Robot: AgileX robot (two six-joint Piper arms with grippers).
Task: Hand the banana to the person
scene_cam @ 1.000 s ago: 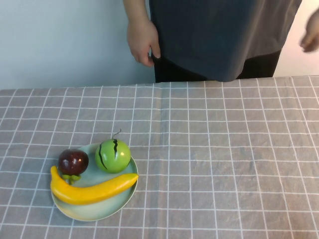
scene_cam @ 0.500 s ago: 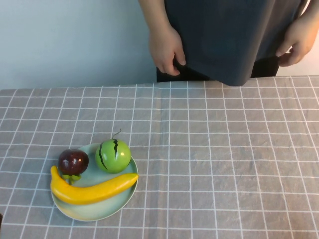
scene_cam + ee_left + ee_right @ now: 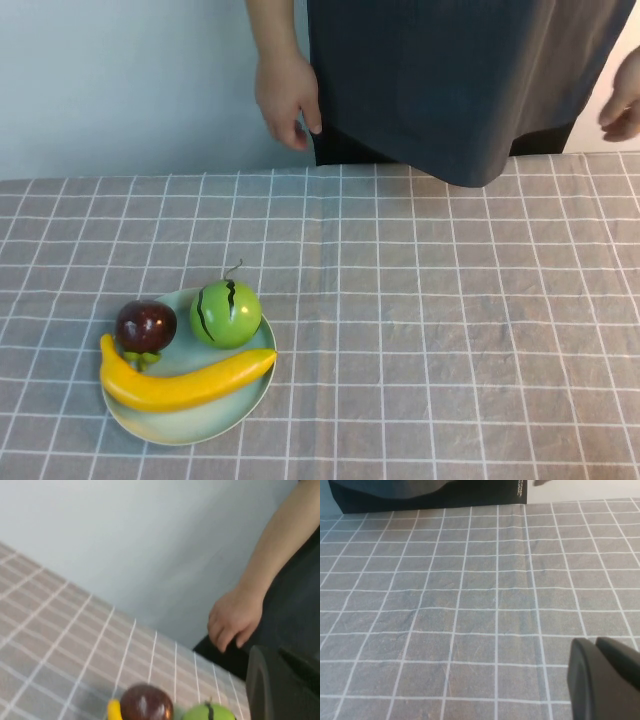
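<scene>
Next, the left gripper will close on the banana's middle [image 3: 192,390], on the pale green plate's near side.
The yellow banana [image 3: 185,380] lies along the near side of a pale green plate [image 3: 190,425] at the table's front left. Only its tip [image 3: 114,711] shows in the left wrist view. The person [image 3: 450,80] stands behind the far table edge in a dark apron, one hand [image 3: 287,95] hanging down and the other [image 3: 625,100] at the right edge. Neither gripper shows in the high view. My left gripper [image 3: 280,680] is shut and empty, in the air short of the plate. My right gripper [image 3: 596,680] is shut and empty above bare cloth.
A round green striped fruit [image 3: 226,313] and a small dark purple fruit [image 3: 146,326] sit on the plate behind the banana, and only the purple one touches it. A grey checked cloth [image 3: 450,330] covers the table. A pale wall stands behind the far left.
The person has shifted: the hand at the view's left moved left, the other hand moved to the right edge. The fruit and plate have not moved.
</scene>
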